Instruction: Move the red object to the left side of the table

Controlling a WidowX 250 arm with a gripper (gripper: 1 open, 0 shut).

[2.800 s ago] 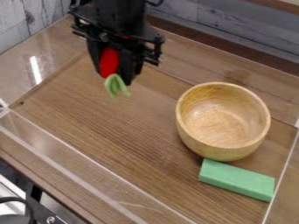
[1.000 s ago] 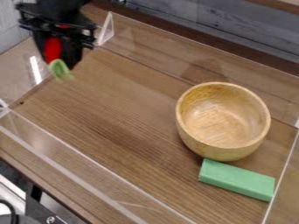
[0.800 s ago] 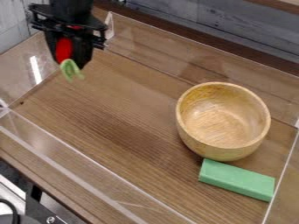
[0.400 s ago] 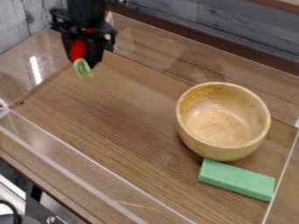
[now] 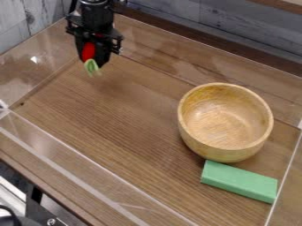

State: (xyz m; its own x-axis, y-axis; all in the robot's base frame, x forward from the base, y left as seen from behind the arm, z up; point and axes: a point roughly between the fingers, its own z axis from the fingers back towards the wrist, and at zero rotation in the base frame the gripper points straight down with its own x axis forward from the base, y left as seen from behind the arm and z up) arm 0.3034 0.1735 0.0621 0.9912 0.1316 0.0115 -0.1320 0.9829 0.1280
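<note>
The robot's gripper should set the red object down on the brown table (image 5: 81, 63) next to the clear acrylic wall, near the far corner of the table. The red object now hangs low over the table.
The red object (image 5: 90, 54), a small rounded toy with a light-green leafy end hanging below it, sits between the fingers of my black gripper (image 5: 92, 58). The gripper points straight down and is shut on the toy. It hangs low over the far left part of the brown wood-grain table (image 5: 118, 124), close to the back acrylic wall. Whether the leafy end touches the tabletop I cannot tell.
A wooden bowl (image 5: 225, 120) stands at the right of the table. A flat green rectangular block (image 5: 239, 181) lies in front of it near the right front corner. Clear acrylic walls (image 5: 35, 75) edge the tabletop on all sides.
The gripper, still holding the red toy, has moved left, then partly back right, and toward the back wall in the picture and has sunk closer to the tabletop. Bowl and green block have stayed put.
</note>
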